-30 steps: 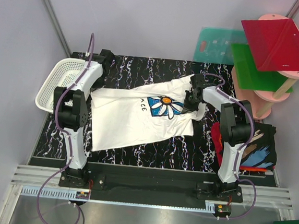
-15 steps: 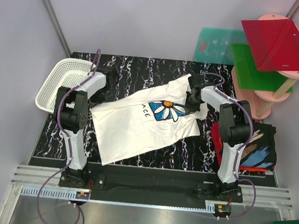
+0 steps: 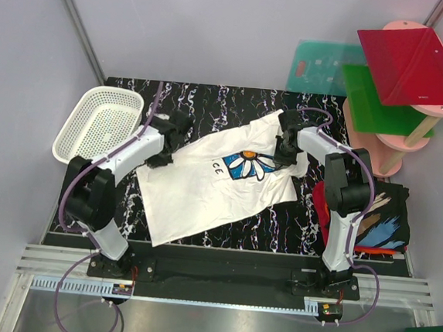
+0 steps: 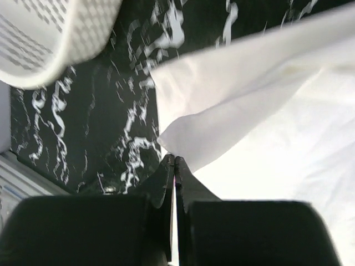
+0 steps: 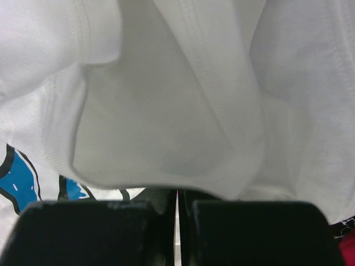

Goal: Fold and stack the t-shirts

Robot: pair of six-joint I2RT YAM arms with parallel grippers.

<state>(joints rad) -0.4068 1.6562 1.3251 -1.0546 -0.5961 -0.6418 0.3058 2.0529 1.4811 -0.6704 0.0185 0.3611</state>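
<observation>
My left gripper pinches a slanted fold below the white t-shirt's loose corner; it should open, then take the cloth (image 4: 165,78) near that corner.
The white t-shirt (image 3: 204,184) with the blue daisy print lies spread across the black marbled table (image 3: 211,103). My left gripper (image 3: 163,151) is shut on its left edge; the left wrist view shows the cloth (image 4: 233,116) pinched at the fingertips (image 4: 166,166). My right gripper (image 3: 286,152) is shut on the shirt's upper right part; white folds (image 5: 177,111) fill the right wrist view above the closed jaws. The black t-shirt (image 3: 384,215) with brushstroke print lies on the red-orange t-shirt (image 3: 319,202) at the table's right edge.
A white mesh basket (image 3: 101,123) stands at the left, also seen in the left wrist view (image 4: 50,39). Red, green and teal boards (image 3: 412,66) on a pink stand sit at the back right.
The left arm has swung right and nearer, pulling the shirt's left edge away from the basket. The shirt has rotated and shifted. The right gripper has hardly moved.
</observation>
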